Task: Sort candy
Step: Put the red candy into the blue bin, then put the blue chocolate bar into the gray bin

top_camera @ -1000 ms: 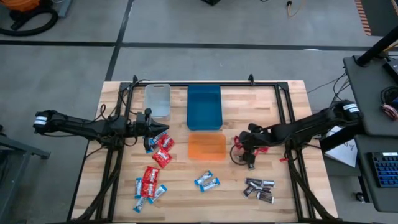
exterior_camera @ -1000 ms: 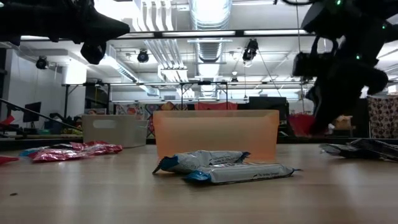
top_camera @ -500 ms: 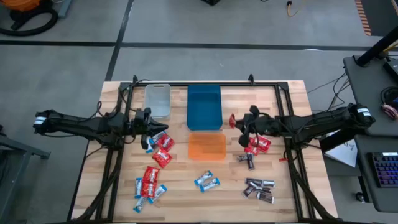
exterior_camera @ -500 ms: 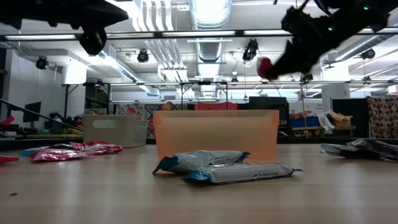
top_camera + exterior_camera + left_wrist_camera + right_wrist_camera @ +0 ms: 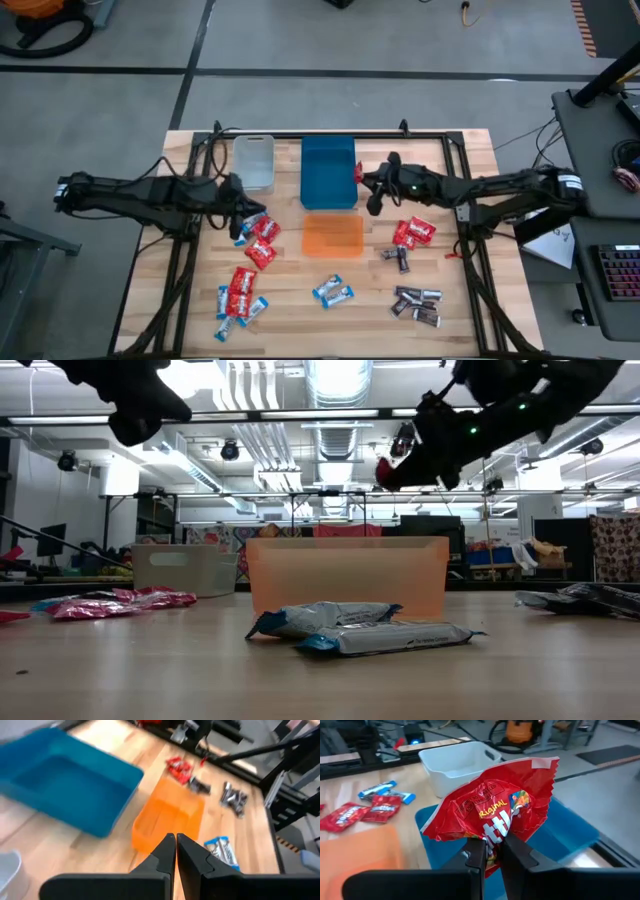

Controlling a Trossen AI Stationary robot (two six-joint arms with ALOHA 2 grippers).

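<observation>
The blue-and-white candy between the black rail and the red candies by the clear bin will be gripped near its blue end (image 5: 241,239) by my left gripper.
My right gripper (image 5: 368,184) hovers at the blue bin's (image 5: 328,172) right edge, shut on a red candy pack (image 5: 500,810), which also shows high in the low view (image 5: 383,468). My left gripper (image 5: 175,851) is shut and empty, hanging over the table near the clear bin (image 5: 253,160) and above red (image 5: 262,240) and blue-and-white candies (image 5: 243,230). More red candies (image 5: 413,232) lie right of the orange bin (image 5: 332,235), with dark ones (image 5: 415,303) nearer the front. A blue-and-white pair (image 5: 333,292) lies near the front edge. My right gripper pinches the red pack at its lower edge (image 5: 490,839) between the two fingers (image 5: 517,851). The crinkled pack stands up beyond the fingertips, lifted clear above the blue bin's edge (image 5: 570,832).
More red and blue-and-white candies (image 5: 238,293) lie at the front left. A black frame rail (image 5: 462,180) runs along the table's sides and back. Bare wood shows between the orange bin and the front edge.
My right gripper has lifted a red pack off the table right of the orange bin and carried it up and toward the far left, to the blue bin's right edge. The other candies lie where they were.
</observation>
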